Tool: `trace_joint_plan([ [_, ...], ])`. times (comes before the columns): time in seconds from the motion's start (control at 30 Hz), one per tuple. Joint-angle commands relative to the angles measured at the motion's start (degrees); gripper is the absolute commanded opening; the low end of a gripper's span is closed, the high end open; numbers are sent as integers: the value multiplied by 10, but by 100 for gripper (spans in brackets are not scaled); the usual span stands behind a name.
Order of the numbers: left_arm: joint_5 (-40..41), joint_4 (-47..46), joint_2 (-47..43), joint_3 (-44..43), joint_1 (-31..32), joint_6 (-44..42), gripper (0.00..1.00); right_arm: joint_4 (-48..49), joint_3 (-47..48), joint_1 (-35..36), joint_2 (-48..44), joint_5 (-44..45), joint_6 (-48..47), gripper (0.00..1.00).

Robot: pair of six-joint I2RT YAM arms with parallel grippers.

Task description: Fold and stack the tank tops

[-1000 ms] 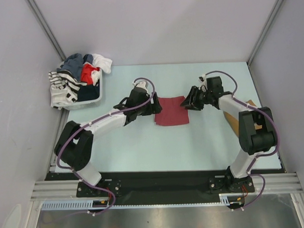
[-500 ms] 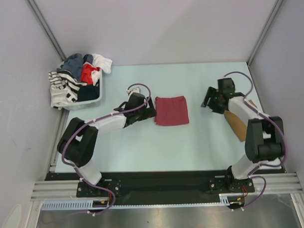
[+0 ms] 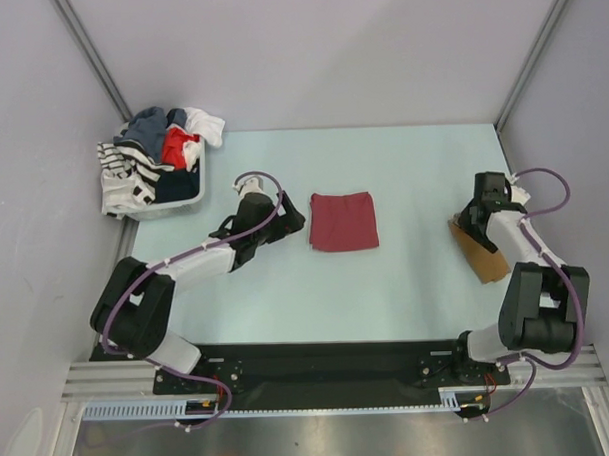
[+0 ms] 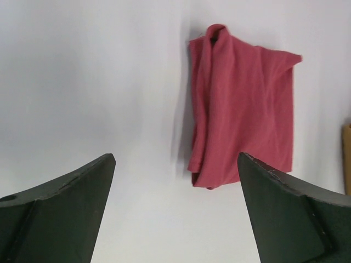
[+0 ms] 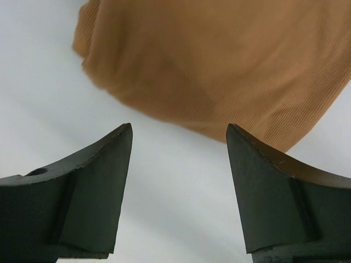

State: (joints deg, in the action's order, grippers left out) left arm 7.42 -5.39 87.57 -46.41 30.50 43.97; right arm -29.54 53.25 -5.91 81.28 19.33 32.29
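Note:
Next, my left gripper grabs the middle of the folded edge [image 3: 313,223] [image 4: 204,114] of the dark maroon tank top, on the edge farthest from the tan-brown tank top.
A dark maroon tank top [image 3: 342,222] lies folded into a flat square mid-table; the left wrist view shows it [image 4: 241,104] ahead of the fingers. My left gripper [image 3: 287,221] [image 4: 175,159] sits just left of it, open and empty, apart from the cloth. A tan-brown tank top [image 3: 479,252] lies folded at the table's right edge and fills the top of the right wrist view [image 5: 219,60]. My right gripper [image 3: 476,218] [image 5: 180,127] hovers over its near-left edge, open, nothing between the fingers.
A white basket [image 3: 183,200] heaped with mixed clothes [image 3: 157,153] stands at the back left corner. Grey walls close in the table on three sides. The tan top's edge [image 4: 346,159] shows at the far right of the left wrist view.
Both grippers have let go of the maroon top and opened. The left arm drew back leftward; the right arm swung right, over to the tan top.

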Motion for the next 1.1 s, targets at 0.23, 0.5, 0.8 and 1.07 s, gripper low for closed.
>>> trace_joint_plan([
  [0.23,-46,-47,-53,20,2,-18,100,5,108,-20,118,14,46,74],
  [0.5,-47,-45,-70,35,3,-32,100,-2,175,-21,186,19,70,72],
  [0.8,-47,-42,-72,33,5,-41,100,-43,256,-21,270,37,101,67],
  [1.07,-55,-43,-59,28,6,-44,100,-41,253,-20,307,24,101,47],
])
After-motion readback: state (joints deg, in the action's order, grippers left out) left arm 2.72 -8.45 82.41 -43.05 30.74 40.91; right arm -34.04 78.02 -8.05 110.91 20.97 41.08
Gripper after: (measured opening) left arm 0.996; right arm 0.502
